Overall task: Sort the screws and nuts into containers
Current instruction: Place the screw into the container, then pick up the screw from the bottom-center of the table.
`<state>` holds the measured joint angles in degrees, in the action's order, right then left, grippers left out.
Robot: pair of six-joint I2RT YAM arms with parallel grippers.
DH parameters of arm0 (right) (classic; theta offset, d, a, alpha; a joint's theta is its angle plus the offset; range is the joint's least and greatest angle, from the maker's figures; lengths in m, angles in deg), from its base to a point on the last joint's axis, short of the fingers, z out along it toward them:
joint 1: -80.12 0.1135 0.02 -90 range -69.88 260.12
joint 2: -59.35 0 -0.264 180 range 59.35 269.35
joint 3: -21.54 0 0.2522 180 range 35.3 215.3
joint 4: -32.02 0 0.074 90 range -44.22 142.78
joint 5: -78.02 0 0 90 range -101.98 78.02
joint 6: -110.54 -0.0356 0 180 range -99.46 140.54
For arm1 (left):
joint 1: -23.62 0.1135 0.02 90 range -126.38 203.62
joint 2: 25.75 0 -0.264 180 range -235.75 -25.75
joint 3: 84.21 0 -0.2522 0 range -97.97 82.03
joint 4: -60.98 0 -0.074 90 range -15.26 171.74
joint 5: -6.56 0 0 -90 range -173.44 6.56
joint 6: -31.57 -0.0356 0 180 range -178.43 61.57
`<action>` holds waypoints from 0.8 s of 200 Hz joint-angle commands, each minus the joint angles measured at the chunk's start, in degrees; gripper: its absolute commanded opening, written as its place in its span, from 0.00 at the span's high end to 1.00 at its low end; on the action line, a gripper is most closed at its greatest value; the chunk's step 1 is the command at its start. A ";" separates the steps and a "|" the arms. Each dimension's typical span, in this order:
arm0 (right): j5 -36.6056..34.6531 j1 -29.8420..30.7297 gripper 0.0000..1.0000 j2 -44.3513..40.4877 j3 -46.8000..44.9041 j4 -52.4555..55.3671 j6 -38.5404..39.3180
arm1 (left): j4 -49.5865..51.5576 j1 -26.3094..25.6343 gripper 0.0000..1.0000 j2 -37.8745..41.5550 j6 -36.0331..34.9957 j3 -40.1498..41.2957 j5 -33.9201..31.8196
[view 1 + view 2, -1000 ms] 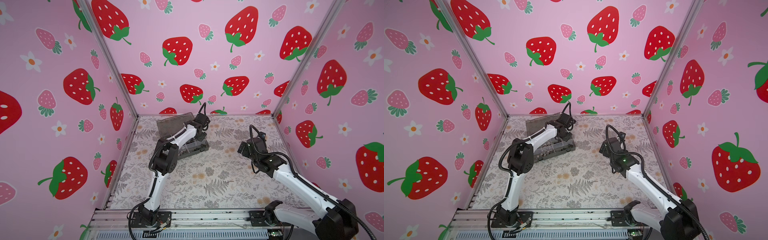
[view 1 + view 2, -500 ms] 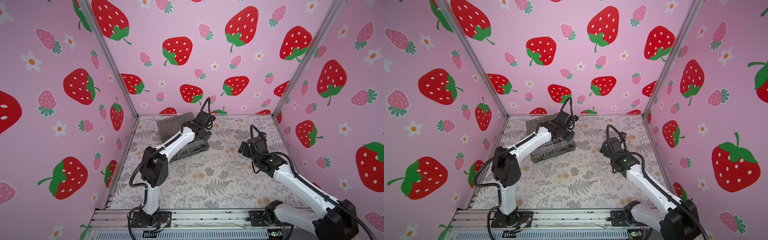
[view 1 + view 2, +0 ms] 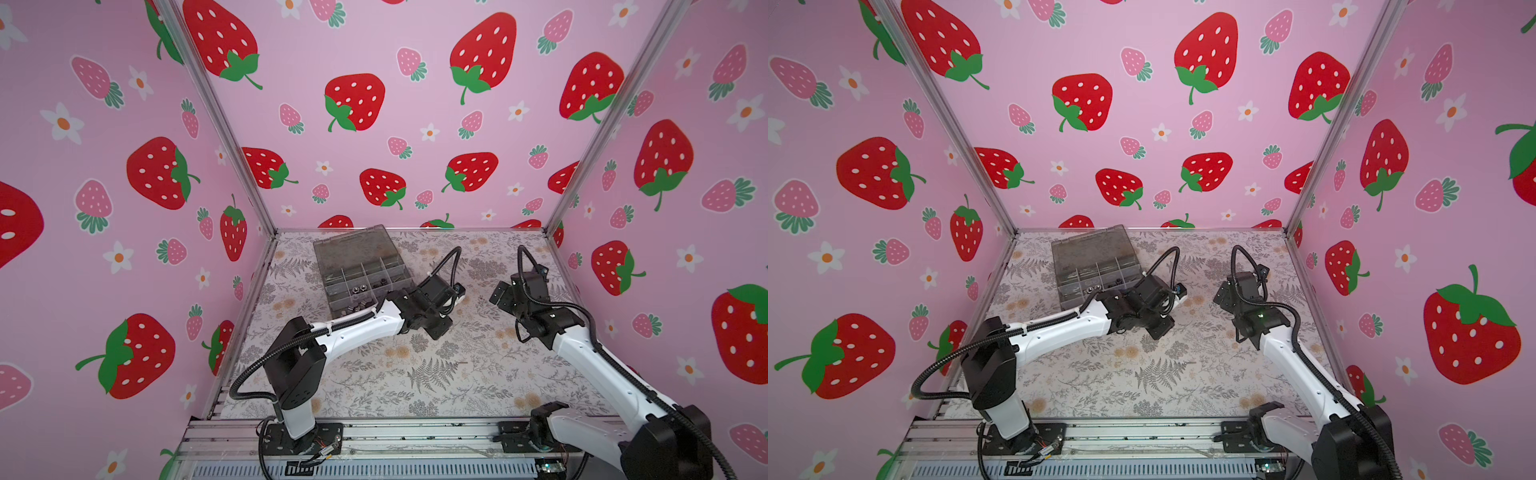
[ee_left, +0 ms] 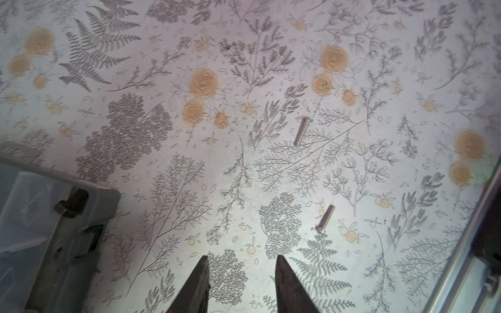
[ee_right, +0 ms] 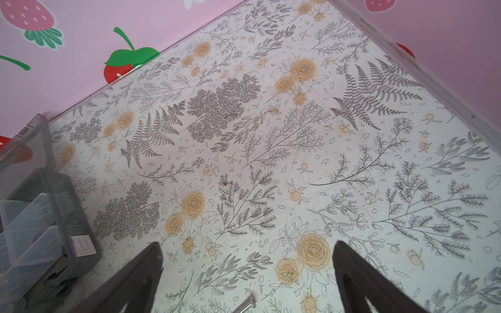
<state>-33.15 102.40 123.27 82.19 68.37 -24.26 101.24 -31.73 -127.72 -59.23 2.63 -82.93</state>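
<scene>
My left gripper should move next to the closer silver screw, which is beside the fern print on the mat, and then close on the screw's body [image 3: 473, 359] [image 4: 326, 219].
The smoky-grey organiser box [image 3: 353, 257] stands at the back left with its lid up; its containers [image 3: 360, 286] hold several small dark and silvery nuts [image 3: 1090, 286]. My left gripper [image 3: 437, 330] [image 4: 241, 257] hangs just right of the box's front corner [image 4: 54, 216], over bare mat, open and empty. Two thin silver screws lie ahead of it, one closer [image 4: 325, 218] and one further off [image 4: 302, 130]; in both top views they lie mid-mat [image 3: 478, 337] [image 3: 1190, 363]. My right gripper [image 3: 503, 297] [image 5: 247, 244] hovers wide open, a silver screw [image 5: 245, 305] close under it.
Pink strawberry walls close in the back and both sides of the floral mat [image 3: 374, 374]. An aluminium rail [image 3: 374, 432] runs along the front, with both arm bases on it. The box's side [image 5: 40, 216] also shows in the right wrist view.
My left arm has swung away from above the box to the right and forward, and its gripper now hangs over the mat. The right arm has moved a little to the right.
</scene>
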 commanded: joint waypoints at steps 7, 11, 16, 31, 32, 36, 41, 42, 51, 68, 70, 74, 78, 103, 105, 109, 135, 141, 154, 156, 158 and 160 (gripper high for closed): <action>0.83 -3.09 0.00 0.49 -0.96 3.25 1.09 | 0.74 -3.73 0.63 -4.73 -0.31 -3.89 -0.51; 0.95 -3.64 0.00 0.44 -1.07 3.37 1.16 | 1.16 -4.24 0.63 -5.39 -0.53 -4.48 -0.51; 1.19 -4.37 0.00 0.36 -1.25 3.30 1.37 | 1.47 -4.69 0.64 -6.26 -0.77 -5.29 -0.55; 2.25 -6.37 0.00 0.13 -1.92 3.12 1.94 | 2.46 -6.12 0.67 -8.76 -1.14 -7.38 -0.53; 2.39 -6.50 0.00 0.14 -1.95 3.14 1.97 | 2.53 -6.28 0.67 -8.89 -1.18 -7.54 -0.52; 2.64 -6.97 0.00 0.13 -2.11 3.08 2.17 | 2.83 -6.64 0.67 -9.57 -1.30 -8.13 -0.52; 3.06 -7.60 0.00 0.11 -2.28 3.00 2.29 | 3.33 -7.11 0.68 -10.37 -1.56 -8.93 -0.47; 3.10 -7.73 0.00 0.09 -2.35 3.00 2.32 | 3.40 -7.21 0.68 -10.58 -1.61 -9.02 -0.40; 3.77 -8.80 0.00 0.15 -2.67 2.90 2.59 | 4.70 -8.14 0.68 -12.25 -2.16 -10.63 -0.51; 4.51 -10.38 0.00 0.24 -3.34 2.82 3.17 | 7.49 -9.88 0.69 -15.54 -3.38 -13.94 -1.64; 4.54 -10.56 0.00 0.24 -3.44 2.81 3.28 | 7.84 -10.06 0.69 -15.91 -3.54 -14.32 -1.72; 4.69 -10.99 0.00 0.23 -3.54 2.81 3.43 | 8.47 -10.49 0.69 -16.64 -3.79 -15.07 -2.10; 4.71 -11.43 0.00 0.23 -3.64 2.78 3.56 | 9.05 -10.83 0.70 -17.36 -4.11 -15.67 -2.35; 5.72 -14.11 0.00 0.22 -4.21 2.40 4.52 | 11.30 -12.77 0.71 -20.46 -5.29 -18.48 -3.46; 5.82 -14.28 0.00 0.23 -4.25 2.33 4.69 | 11.34 -12.83 0.72 -20.70 -5.34 -18.62 -3.54; 6.04 -14.67 0.00 0.21 -4.33 2.29 4.78 | 11.45 -12.98 0.72 -20.99 -5.40 -18.86 -3.50; 6.82 -16.70 0.00 0.19 -4.78 2.16 5.57 | 11.68 -13.20 0.73 -22.30 -5.31 -19.40 -3.53; 7.12 -17.32 0.00 0.19 -4.92 2.11 5.73 | 11.69 -13.20 0.73 -22.54 -5.35 -19.48 -3.74; 7.68 -18.28 0.00 0.01 -5.18 2.11 5.99 | 11.99 -13.25 0.73 -22.98 -5.59 -19.79 -4.14; 7.82 -18.45 0.00 -0.01 -5.22 2.02 6.02 | 11.99 -13.21 0.73 -23.07 -5.61 -19.85 -4.19; 7.83 -18.49 0.00 -0.09 -5.25 2.11 6.10 | 12.08 -13.20 0.73 -23.15 -5.66 -19.86 -4.24; 7.95 -18.61 0.00 -0.13 -5.30 2.11 6.12 | 12.08 -13.20 0.74 -23.24 -5.69 -19.91 -4.28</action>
<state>-26.59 85.35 123.55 77.89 70.16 -19.30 110.99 -45.30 -150.11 -63.27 -14.50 -85.72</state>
